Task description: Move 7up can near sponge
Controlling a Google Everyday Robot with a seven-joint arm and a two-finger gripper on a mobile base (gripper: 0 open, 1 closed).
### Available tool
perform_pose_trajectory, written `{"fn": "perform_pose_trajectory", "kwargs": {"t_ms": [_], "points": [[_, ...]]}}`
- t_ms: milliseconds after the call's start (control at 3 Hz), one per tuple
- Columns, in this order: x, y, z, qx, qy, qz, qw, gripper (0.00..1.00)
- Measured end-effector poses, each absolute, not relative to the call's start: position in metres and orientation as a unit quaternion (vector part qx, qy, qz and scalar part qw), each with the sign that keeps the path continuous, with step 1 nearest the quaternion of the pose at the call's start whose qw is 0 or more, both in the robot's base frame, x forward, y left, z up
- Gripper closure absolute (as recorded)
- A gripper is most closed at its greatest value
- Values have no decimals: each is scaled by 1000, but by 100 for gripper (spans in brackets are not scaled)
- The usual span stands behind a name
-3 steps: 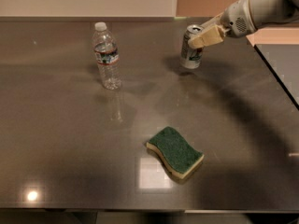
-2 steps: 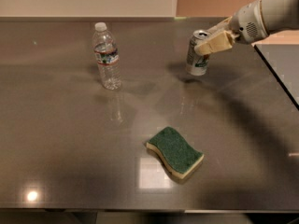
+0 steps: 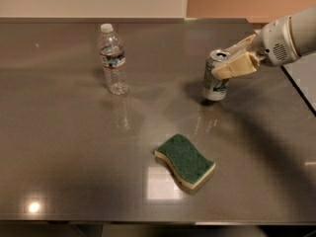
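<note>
Next, my gripper sets the 7up can, now at or just above the table, down on the grey table (image 3: 209,140) just behind the sponge, toward the arm's side.
The 7up can (image 3: 213,85) is a small silver-white can with green markings, upright right of the table's middle. My gripper (image 3: 226,66) comes in from the right and is shut on the can's upper part, its cream fingers (image 3: 237,67) around it. The can is at or just above the table; I cannot tell whether it touches. The sponge (image 3: 185,161), dark green on top over pale yellow foam, lies flat nearer the front, below and a little left of the can, well apart from it.
A clear plastic water bottle (image 3: 113,59) stands upright at the back left. The grey table (image 3: 64,157) has its right edge (image 3: 298,90) close behind the arm and its front edge along the bottom of the view.
My gripper has carried the 7up can forward and slightly right, from the back of the table toward the sponge. The sponge and bottle have not moved.
</note>
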State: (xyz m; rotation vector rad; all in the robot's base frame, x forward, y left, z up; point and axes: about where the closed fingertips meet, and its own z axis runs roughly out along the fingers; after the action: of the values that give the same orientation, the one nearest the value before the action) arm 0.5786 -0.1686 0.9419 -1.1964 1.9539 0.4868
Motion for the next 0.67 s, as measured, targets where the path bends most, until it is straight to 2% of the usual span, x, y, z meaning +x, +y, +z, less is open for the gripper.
{"fn": "perform_pose_trajectory", "kwargs": {"t_ms": [667], "points": [[522,-155,939,-498,749,198,388,100]]}}
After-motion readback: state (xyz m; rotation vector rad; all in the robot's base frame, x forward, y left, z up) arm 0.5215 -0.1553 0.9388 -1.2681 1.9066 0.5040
